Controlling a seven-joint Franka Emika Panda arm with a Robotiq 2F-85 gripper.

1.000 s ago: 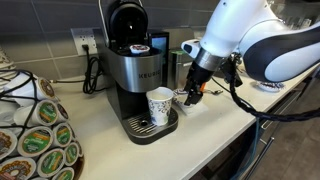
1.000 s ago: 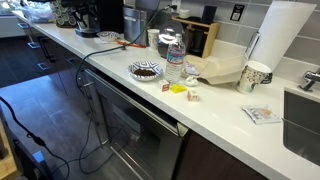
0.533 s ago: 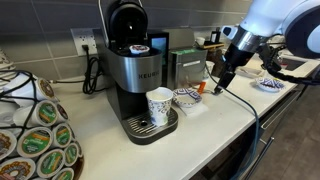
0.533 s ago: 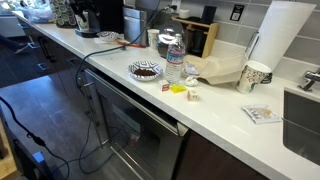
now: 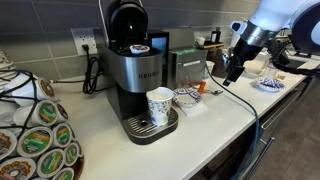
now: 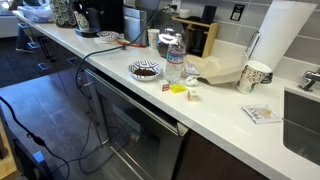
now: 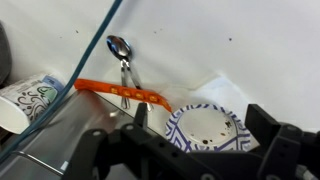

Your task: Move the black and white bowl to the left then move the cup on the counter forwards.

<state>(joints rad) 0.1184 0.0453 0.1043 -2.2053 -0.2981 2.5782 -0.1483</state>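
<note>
I will next move my gripper to the short patterned cup's rim [image 5: 212, 66] [image 7: 19, 112], on the side of the cup closest to the orange strip, and close it there.
The black and white bowl [image 5: 186, 97] sits on the counter [image 5: 215, 125] beside the coffee machine's drip tray. In the wrist view the bowl [image 7: 205, 132] lies below, between my fingers, white with a blue-black rim pattern. My gripper [image 5: 230, 74] is open and empty, raised above the counter and off to the bowl's right. It also shows in the wrist view [image 7: 199, 115]. A short patterned cup [image 6: 257, 76] stands on the counter beside a paper towel roll, far from the gripper.
A Keurig machine [image 5: 135, 60] holds a taller paper cup [image 5: 160, 105] on its tray. An orange strip [image 7: 120, 93] and a spoon [image 7: 120, 50] lie near the bowl. A wider patterned dish [image 6: 145, 70], a water bottle [image 6: 174, 60] and a paper bag [image 6: 215, 68] stand farther along.
The gripper was down at the bowl, then lifted and swung away to the right. The bowl stays on the counter beside the coffee machine.
</note>
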